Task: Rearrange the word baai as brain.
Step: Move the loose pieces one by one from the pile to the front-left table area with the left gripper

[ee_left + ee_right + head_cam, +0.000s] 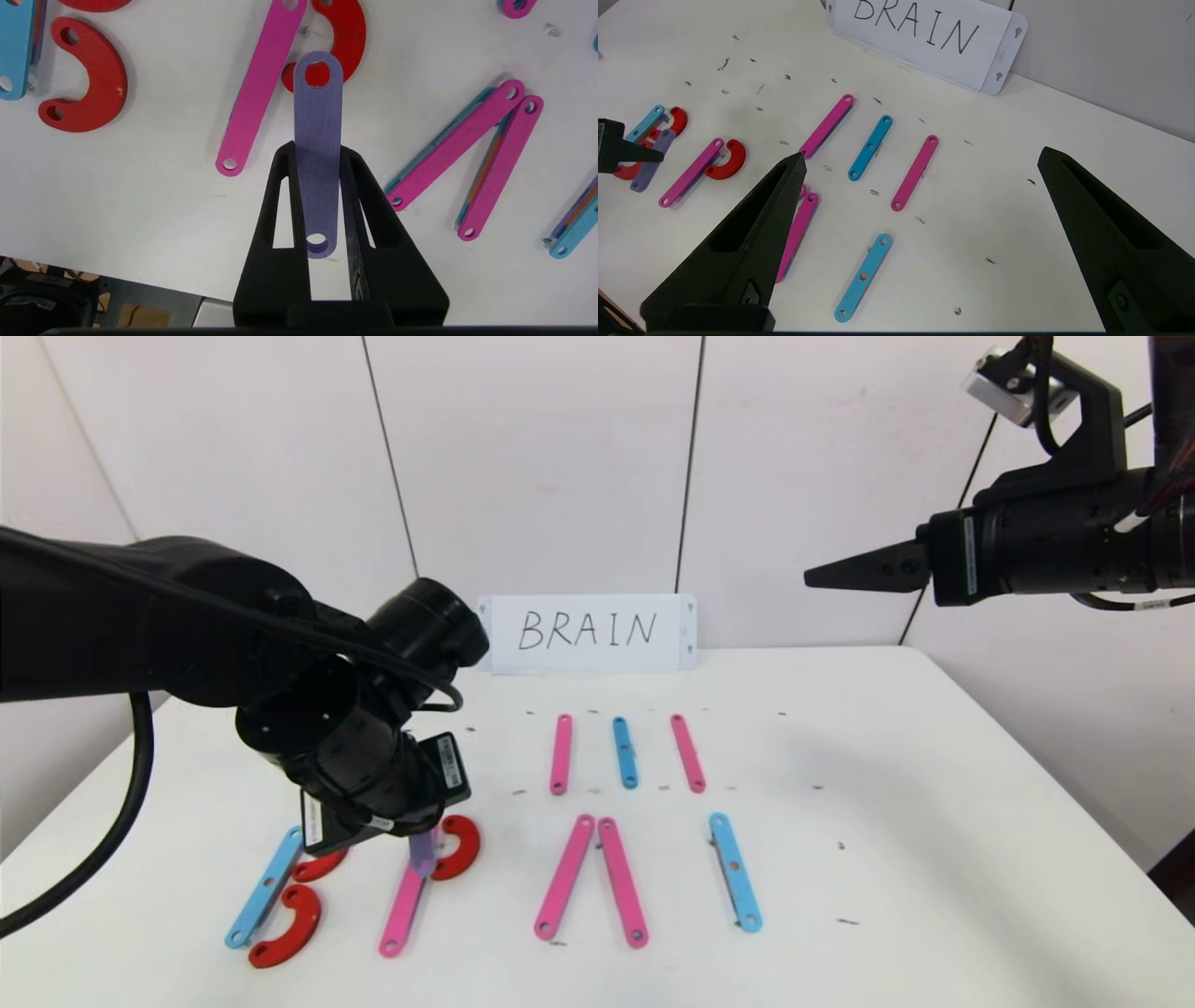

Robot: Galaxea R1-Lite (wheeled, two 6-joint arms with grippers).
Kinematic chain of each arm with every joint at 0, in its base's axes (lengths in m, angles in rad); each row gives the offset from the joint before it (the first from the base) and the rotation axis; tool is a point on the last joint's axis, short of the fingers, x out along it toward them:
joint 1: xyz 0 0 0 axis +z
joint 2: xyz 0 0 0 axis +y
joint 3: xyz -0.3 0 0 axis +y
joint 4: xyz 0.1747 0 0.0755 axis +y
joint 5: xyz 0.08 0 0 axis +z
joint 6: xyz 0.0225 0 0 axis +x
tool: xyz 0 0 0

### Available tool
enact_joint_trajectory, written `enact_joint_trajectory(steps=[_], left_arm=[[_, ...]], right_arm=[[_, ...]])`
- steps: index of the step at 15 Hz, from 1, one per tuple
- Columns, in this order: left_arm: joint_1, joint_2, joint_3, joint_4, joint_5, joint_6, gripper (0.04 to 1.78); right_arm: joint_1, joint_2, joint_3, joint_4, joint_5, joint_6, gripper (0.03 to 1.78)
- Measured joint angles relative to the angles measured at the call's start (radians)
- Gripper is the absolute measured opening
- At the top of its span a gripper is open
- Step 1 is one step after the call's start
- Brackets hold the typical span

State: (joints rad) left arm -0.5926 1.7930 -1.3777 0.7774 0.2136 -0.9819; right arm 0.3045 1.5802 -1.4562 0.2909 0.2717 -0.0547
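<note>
The purple bar, its far end now over a red curve, will go down on the table (pixel 447 924) (pixel 293 151) from my left gripper, between the slanted pink bar and the inverted V.
My left gripper (pixel 317 151) is shut on a purple bar (pixel 317 112), gripping its two long edges. The bar's far end lies over one tip of a red curve (pixel 348 37), beside a slanted pink bar (pixel 259 88). In the head view the left gripper (pixel 420 840) is low at the front left, with the purple bar (pixel 425 849) between the pink bar (pixel 403 907) and the red curve (pixel 457 847). Left of them lie a light-blue bar (pixel 264 887) and two red curves (pixel 288 926). My right gripper (pixel 922 154) is open and empty, raised at the far right (pixel 840 574).
Two pink bars (pixel 597 879) form an inverted V at front centre, with a light-blue bar (pixel 735 871) to their right. Behind lie a pink (pixel 560 753), a blue (pixel 625 752) and a pink bar (pixel 687 752). A white BRAIN card (pixel 591 632) leans against the back wall.
</note>
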Motion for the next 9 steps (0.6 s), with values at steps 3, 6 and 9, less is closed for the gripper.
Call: enact_joint_trajectory(steps=[3, 6, 9], left_arm=[[-0.002, 0.029, 0.037, -0.002, -0.001, -0.022, 0.26], [-0.007, 0.071, 0.052, -0.033, -0.003, -0.052, 0.26], [-0.008, 0.101, 0.06, -0.058, -0.004, -0.077, 0.26]], right_arm=[[0.005, 0.002, 0.003, -0.001, 0.0, -0.001, 1.74], [0.014, 0.004, 0.007, -0.002, 0.0, -0.001, 1.74], [0.028, 0.008, 0.013, -0.004, -0.001, -0.003, 1.74]])
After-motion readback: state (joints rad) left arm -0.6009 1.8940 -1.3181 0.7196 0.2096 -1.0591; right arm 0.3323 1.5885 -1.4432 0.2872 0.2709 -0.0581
